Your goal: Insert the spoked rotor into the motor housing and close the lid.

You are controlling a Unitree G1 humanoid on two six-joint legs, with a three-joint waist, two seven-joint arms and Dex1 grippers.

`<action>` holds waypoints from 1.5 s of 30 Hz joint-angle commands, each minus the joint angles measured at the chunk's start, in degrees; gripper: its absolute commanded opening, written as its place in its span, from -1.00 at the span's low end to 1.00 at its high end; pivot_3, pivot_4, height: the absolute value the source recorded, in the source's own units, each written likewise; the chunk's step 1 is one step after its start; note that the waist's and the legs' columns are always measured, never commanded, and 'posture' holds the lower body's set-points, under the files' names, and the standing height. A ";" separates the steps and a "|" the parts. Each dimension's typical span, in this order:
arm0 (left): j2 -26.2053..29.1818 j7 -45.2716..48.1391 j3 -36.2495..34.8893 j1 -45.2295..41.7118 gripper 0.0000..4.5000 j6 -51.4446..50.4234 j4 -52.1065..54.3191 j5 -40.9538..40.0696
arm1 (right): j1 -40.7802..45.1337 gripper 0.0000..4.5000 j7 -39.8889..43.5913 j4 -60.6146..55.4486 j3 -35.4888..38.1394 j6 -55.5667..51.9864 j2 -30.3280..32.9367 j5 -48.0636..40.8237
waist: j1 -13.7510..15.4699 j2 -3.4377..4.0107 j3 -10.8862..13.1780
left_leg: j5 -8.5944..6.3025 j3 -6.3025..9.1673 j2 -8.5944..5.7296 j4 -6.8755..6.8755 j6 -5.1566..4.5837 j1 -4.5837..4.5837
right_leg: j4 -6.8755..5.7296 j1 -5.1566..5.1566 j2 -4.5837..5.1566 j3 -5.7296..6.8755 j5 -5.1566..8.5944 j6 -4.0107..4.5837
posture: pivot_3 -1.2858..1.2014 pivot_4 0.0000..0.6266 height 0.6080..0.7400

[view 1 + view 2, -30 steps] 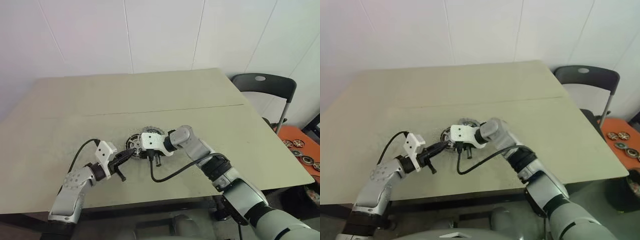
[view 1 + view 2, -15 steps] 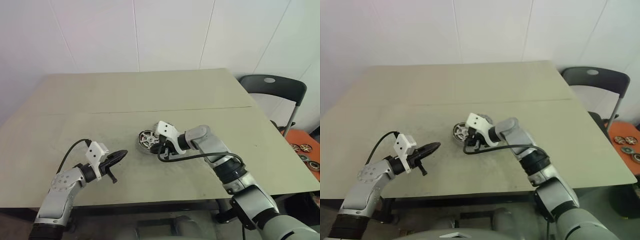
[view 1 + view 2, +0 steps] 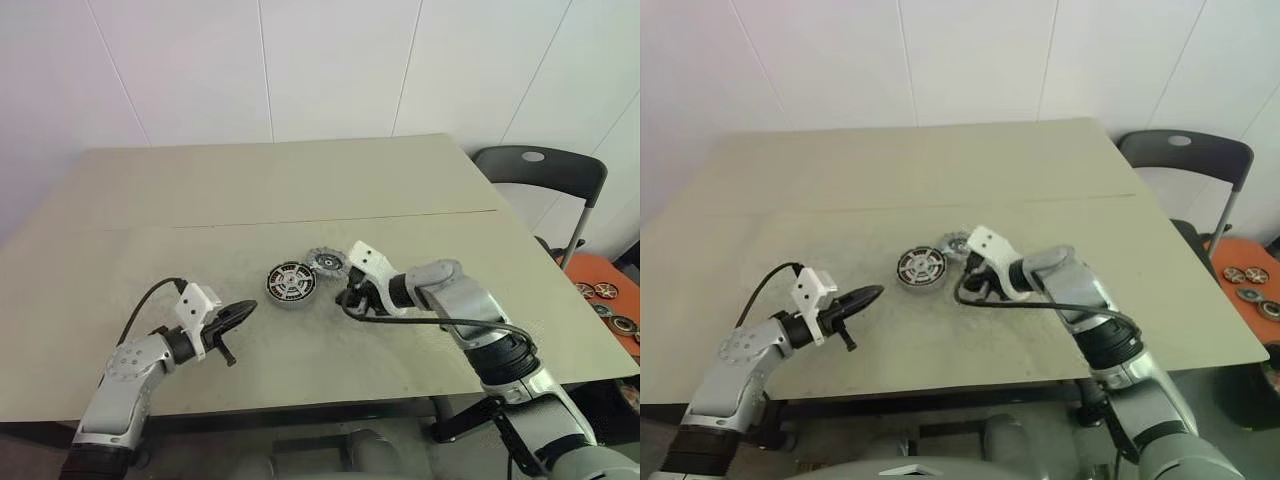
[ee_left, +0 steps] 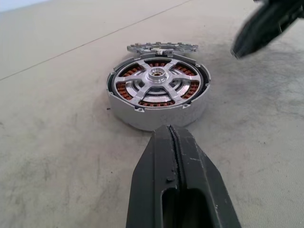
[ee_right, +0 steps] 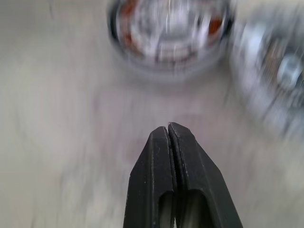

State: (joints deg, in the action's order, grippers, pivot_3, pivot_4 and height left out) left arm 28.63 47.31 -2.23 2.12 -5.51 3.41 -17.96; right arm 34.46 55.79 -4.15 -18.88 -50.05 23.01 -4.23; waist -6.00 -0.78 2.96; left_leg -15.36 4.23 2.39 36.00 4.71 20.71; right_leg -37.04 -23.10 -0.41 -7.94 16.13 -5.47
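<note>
The lid is lying tilted against the motor housing, close behind it, so I will first move my right gripper around beside the housing, then open it and take the lid's edge [image 3: 344, 265].
The motor housing [image 3: 291, 283] is a squat silver puck on the table, with copper-red windings showing inside. The spoked rotor [image 4: 156, 81] lies seated in it, spokes up. The lid [image 3: 327, 262], a pale notched disc, lies tilted against the housing, just behind it and to its right. My left gripper [image 3: 247, 307] is shut and empty, pointing at the housing from a short way to its left. Just right of the housing and in front of the lid, my right gripper [image 3: 346, 297] hangs shut and empty, tips near the table.
The beige table [image 3: 200, 190] has a seam across its middle. Past its right edge stands a dark chair [image 3: 540, 165]. An orange tray [image 3: 600, 295] with several wheel parts sits low beside the chair. The right arm's black cable [image 3: 440, 322] hangs above the table.
My right gripper has come off the housing, swung to the right and closed on nothing. The spoked rotor now lies uncovered in the housing. The left gripper has drawn back a little to the left, away from the housing; the camera shifted.
</note>
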 commanded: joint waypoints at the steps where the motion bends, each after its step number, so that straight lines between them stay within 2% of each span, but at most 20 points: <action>1: -0.11 -0.13 -0.17 -1.20 -1.00 1.60 0.42 0.35 | 2.95 -0.98 1.56 0.63 0.48 6.87 0.08 -1.83 | 0.07 -0.01 0.01 | 0.00 0.00 0.00 0.00 0.00 0.02 | 0.01 -0.01 0.00 0.00 0.00 0.00 | 0.03 -1.00 1.00; 3: -0.27 -0.07 -0.14 -1.31 -1.00 1.65 0.60 0.07 | 4.40 -0.98 2.01 1.95 -1.09 8.52 0.35 -1.35 | 0.21 -0.01 0.01 | 0.00 0.00 0.00 0.00 0.00 0.06 | 0.03 -0.01 0.00 0.00 0.00 -0.01 | 0.03 -1.00 1.00; 6: -0.32 -0.18 -0.17 -1.47 -1.00 1.81 0.52 0.10 | 6.39 -0.72 2.71 3.81 -4.26 12.23 1.42 1.01 | 0.28 -0.01 0.01 | 0.00 0.00 0.00 0.02 0.00 0.15 | 0.03 -0.08 0.00 0.00 -0.01 -0.01 | 0.03 -1.00 1.00; 11: -0.33 -0.32 -0.34 -1.61 -1.00 1.96 0.41 0.15 | 9.63 0.03 3.46 7.66 -8.09 14.50 1.30 3.68 | 0.30 -0.01 0.01 | 0.00 0.01 0.00 0.02 -0.01 0.16 | 0.01 -0.11 0.00 0.00 -0.02 -0.01 | 0.03 -1.00 1.00; 16: -0.63 -0.53 -0.10 -1.69 -1.00 2.19 0.20 0.34 | 11.92 0.03 6.05 7.87 -10.50 15.61 0.57 4.28 | 0.28 0.00 0.01 | 0.00 0.01 0.00 0.02 -0.01 0.16 | -0.03 -0.13 0.00 0.00 -0.03 -0.02 | 0.03 -1.00 1.00; 24: -0.29 0.86 -0.55 -0.72 -1.00 1.59 1.97 -1.44 | 11.31 0.03 4.98 13.56 -16.59 21.75 -0.13 10.47 | 0.38 0.00 0.01 | 0.01 0.02 0.00 0.06 -0.01 0.18 | -0.03 -0.12 0.00 0.01 -0.03 -0.02 | 0.03 -1.00 1.00; 31: -0.36 1.23 -0.66 -0.15 -1.00 1.60 3.01 -2.13 | 11.40 0.03 4.21 17.84 -18.45 25.59 -1.29 14.21 | 0.35 0.00 0.00 | 0.01 0.02 0.00 0.05 -0.01 0.18 | -0.04 -0.12 0.00 0.01 -0.03 -0.03 | 0.03 -1.00 1.00; 34: -0.48 0.99 -0.58 -0.28 -1.00 1.64 3.08 -2.10 | 11.25 -0.26 3.32 20.97 -19.02 28.05 -1.77 16.32 | 0.17 -0.01 -0.01 | 0.01 0.02 0.00 0.06 -0.01 0.01 | -0.06 0.01 0.00 0.01 -0.03 -0.01 | 0.03 -1.00 1.00; 39: -0.69 0.57 -0.50 -0.16 -1.00 1.94 2.99 -1.77 | 10.66 -0.92 4.41 20.46 -18.75 29.45 -2.13 17.26 | 0.08 -0.02 -0.01 | 0.00 0.02 0.00 0.10 -0.01 -0.38 | -0.06 0.36 0.00 0.01 0.00 0.02 | 0.03 -1.00 1.00; 40: -0.70 0.52 -0.49 -0.16 -1.00 1.93 3.00 -1.75 | 10.72 -0.97 4.43 20.42 -18.67 29.71 -2.12 17.49 | 0.09 -0.02 -0.01 | 0.00 0.02 0.00 0.12 -0.01 -0.37 | -0.06 0.37 0.00 0.01 0.00 0.02 | 0.03 -1.00 1.00; 45: -0.61 0.30 -0.54 -0.28 -1.00 2.13 2.64 -1.58 | 10.56 -0.97 6.14 18.68 -17.59 28.97 -2.08 16.75 | 0.13 -0.03 -0.02 | 0.01 0.02 0.00 0.11 -0.01 -0.36 | -0.06 0.37 0.00 0.01 0.00 0.01 | 0.03 -1.00 1.00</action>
State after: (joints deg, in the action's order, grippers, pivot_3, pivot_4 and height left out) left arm 27.95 47.76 -1.89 2.36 -4.46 4.70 -19.32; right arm 45.26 61.12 15.17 -36.78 -20.16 20.84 12.26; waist -5.87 -0.81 2.94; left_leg -15.36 4.26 2.39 36.10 4.70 20.37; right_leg -37.10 -22.75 -0.41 -7.94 16.13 -5.46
